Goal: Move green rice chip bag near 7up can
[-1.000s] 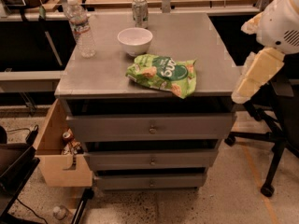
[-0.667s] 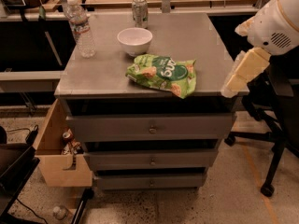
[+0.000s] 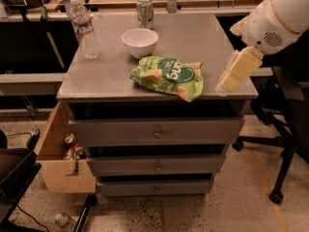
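Next, my gripper goes to the middle (image 3: 169, 76) of the green rice chip bag and closes there.
The green rice chip bag (image 3: 169, 76) lies crumpled near the front edge of the grey cabinet top (image 3: 203, 37). The 7up can (image 3: 145, 12) stands upright at the back edge, behind the white bowl (image 3: 139, 41). My gripper (image 3: 227, 85) hangs from the white arm (image 3: 277, 18) at the right. It points down and left, over the cabinet's front right corner. It is to the right of the bag and apart from it, and holds nothing that I can see.
A clear water bottle (image 3: 85, 29) stands at the back left of the top. Drawers fill the cabinet front. A wooden box (image 3: 58, 163) with cans sits at the lower left. An office chair base (image 3: 282, 129) is at the right.
The arm and gripper have moved left, from beside the cabinet to over its front right corner, closer to the bag. The bag, can, bowl and bottle have not moved.
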You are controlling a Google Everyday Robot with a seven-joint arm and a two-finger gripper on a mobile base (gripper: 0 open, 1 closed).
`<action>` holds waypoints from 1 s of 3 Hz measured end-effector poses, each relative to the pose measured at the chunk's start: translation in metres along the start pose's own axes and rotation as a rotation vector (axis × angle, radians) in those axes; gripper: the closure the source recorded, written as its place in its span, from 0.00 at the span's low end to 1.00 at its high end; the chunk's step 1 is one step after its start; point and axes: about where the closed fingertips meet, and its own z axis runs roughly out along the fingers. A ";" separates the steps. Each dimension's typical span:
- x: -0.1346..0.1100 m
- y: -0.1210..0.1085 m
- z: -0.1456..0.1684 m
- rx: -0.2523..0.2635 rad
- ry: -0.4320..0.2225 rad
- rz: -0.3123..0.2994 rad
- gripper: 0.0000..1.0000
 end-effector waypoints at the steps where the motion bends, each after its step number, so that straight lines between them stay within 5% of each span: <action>1: -0.035 -0.019 0.035 -0.049 -0.062 -0.038 0.00; 3: -0.080 -0.044 0.091 -0.136 -0.144 -0.067 0.00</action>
